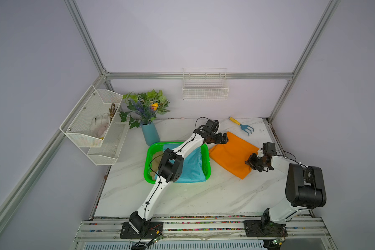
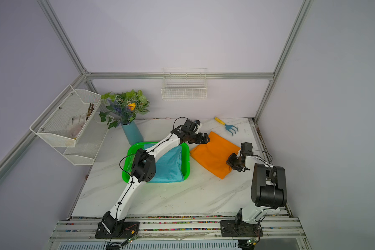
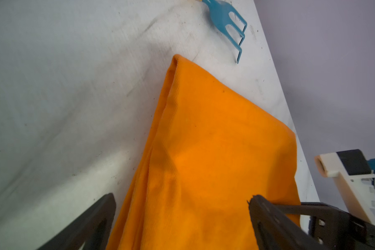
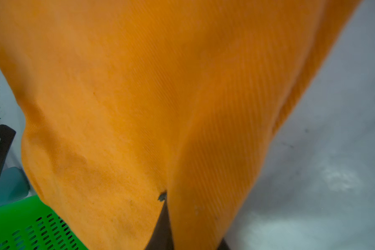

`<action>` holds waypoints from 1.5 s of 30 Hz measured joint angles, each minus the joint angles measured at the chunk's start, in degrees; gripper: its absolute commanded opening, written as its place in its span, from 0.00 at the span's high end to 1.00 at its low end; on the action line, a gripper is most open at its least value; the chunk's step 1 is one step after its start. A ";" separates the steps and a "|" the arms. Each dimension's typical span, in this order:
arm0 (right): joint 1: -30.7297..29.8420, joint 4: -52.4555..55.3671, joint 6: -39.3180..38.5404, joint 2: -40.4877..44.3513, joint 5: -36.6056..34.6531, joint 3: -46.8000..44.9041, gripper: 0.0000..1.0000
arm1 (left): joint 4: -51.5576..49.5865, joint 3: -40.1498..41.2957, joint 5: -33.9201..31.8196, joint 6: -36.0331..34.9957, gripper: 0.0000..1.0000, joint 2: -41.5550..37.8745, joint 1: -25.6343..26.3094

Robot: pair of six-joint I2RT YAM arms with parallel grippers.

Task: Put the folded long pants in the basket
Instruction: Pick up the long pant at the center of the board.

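Observation:
My left gripper will close on the middle of the orange pants' edge [image 1: 218, 144] [image 3: 129, 233] that faces the green basket, across from my right gripper.
The orange folded long pants [image 1: 232, 155] [image 2: 213, 153] lie on the marble table just right of the green basket [image 1: 147, 161] [image 2: 126, 165]. Teal pants [image 1: 193, 167] [image 2: 169, 168] lie in the basket over tan pants [image 1: 156, 157]. My left gripper [image 1: 225, 138] [image 2: 206, 139] [image 3: 182, 198] hangs open over the orange pants' far left corner, one finger on each side of the cloth edge. My right gripper [image 1: 248, 162] [image 2: 229, 162] [image 4: 188, 216] is shut on the near right edge of the orange pants [image 4: 139, 86], and the cloth is bunched up between its fingers.
A blue hand rake [image 1: 244, 127] [image 3: 225, 23] lies behind the orange pants near the table's right edge. A blue vase of flowers [image 1: 150, 134] stands behind the basket. A white mesh rack [image 1: 95, 125] and a white wire basket [image 1: 205, 86] hang on the walls.

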State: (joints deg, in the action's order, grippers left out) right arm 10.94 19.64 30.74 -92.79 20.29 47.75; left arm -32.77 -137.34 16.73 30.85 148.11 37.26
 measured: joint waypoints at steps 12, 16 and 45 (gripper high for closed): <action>2.58 6.93 -1.84 5.62 -3.10 -3.08 1.00 | 0.33 5.38 -0.22 -0.02 0.02 0.17 1.92; 2.58 6.78 -1.86 5.57 -2.54 -3.08 1.00 | 1.33 6.08 0.07 0.00 0.06 0.15 2.21; 3.04 3.80 -1.40 2.58 3.28 -2.10 1.00 | 2.97 6.49 6.67 4.59 1.00 0.22 4.26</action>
State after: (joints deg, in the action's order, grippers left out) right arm 13.98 23.44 29.34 -90.21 23.57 45.65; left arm -29.80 -130.85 23.40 35.44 148.33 41.52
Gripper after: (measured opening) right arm 0.142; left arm 0.131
